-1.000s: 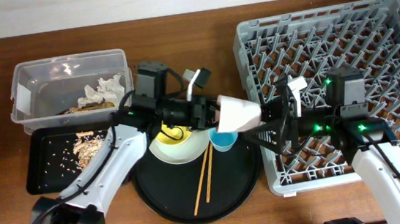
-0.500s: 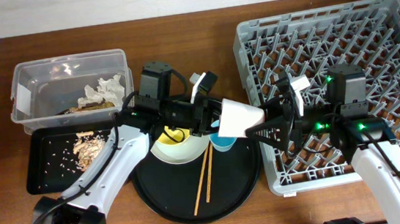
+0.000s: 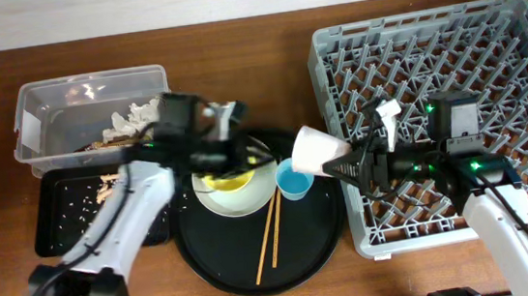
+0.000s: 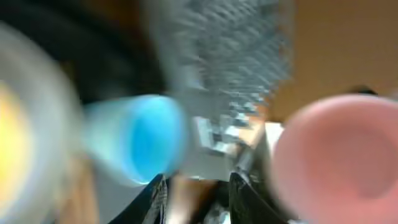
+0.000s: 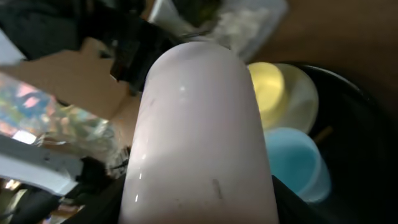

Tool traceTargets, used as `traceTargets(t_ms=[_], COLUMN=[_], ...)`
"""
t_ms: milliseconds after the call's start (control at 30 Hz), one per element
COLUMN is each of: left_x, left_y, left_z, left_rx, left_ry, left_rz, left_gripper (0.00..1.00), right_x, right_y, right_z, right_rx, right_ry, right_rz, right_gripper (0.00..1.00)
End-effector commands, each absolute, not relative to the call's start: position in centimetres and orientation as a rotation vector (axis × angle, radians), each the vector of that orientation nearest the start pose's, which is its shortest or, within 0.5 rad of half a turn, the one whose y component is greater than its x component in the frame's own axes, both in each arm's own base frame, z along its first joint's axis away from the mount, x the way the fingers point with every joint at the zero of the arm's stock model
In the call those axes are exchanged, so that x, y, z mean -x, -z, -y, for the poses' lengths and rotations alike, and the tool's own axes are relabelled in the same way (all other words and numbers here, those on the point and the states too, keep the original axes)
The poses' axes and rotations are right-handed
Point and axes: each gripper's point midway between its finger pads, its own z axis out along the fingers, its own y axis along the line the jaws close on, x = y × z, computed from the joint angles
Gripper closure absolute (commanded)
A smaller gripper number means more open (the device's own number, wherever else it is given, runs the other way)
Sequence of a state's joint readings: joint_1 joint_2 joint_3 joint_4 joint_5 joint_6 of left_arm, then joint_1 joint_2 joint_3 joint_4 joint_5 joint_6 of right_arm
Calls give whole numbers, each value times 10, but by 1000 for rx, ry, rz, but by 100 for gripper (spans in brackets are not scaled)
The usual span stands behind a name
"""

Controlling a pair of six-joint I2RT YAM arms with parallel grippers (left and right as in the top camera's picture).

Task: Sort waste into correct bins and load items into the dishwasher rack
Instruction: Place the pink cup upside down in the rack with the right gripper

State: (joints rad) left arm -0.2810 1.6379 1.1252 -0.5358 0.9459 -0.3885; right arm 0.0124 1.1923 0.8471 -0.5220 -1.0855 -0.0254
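Next, my right gripper releases the pink cup among the pegs in the front half of the dishwasher rack [image 3: 428, 168].
My right gripper [image 3: 345, 166] is shut on the pink cup [image 3: 318, 150] and holds it on its side, above the gap between the round black tray and the dishwasher rack [image 3: 487, 39]. The cup fills the right wrist view [image 5: 199, 137]. My left gripper [image 3: 243, 155] is open and empty over the yellow bowl [image 3: 228, 181], which sits on the white plate [image 3: 235, 202]. The light blue cup [image 3: 293, 180] and two chopsticks [image 3: 270, 227] lie on the round tray. The left wrist view is blurred; it shows the blue cup [image 4: 137, 146] and pink cup [image 4: 336, 155].
The large round black tray [image 3: 303, 251] sits at front centre. The clear tub [image 3: 36, 102] holds white napkins [image 3: 139, 114] and brown scraps. The shallow black tray [image 3: 53, 231] holds food scraps [image 3: 108, 187] and crumbs. The rack has no items in it.
My left gripper has let go of the pink cup and pulled back left, over the bowl. My right gripper now holds the cup alone, in about the same place.
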Motion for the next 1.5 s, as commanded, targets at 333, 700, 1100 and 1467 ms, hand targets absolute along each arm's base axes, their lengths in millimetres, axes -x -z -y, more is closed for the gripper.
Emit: traceTargets(t_ms=[333, 700, 1100, 1467], left_x=[-291, -291, -290, -290], left_y=[-182, -182, -182, -182], left_z=[31, 31, 31, 31], left_rx=[114, 114, 115, 115], left_ry=[189, 189, 189, 190], left_rz=[-2655, -2655, -2659, -2659], left_gripper=[63, 57, 55, 51], right_x=[-258, -267, -270, -262], right_y=[-238, -173, -120, -143], right_z=[-45, 61, 68, 57], right_rx=[125, -442, -488, -479], right_ry=[-321, -139, -142, -206], right_rz=[-2595, -2957, -3164, -3111], right_gripper=[96, 96, 34, 31])
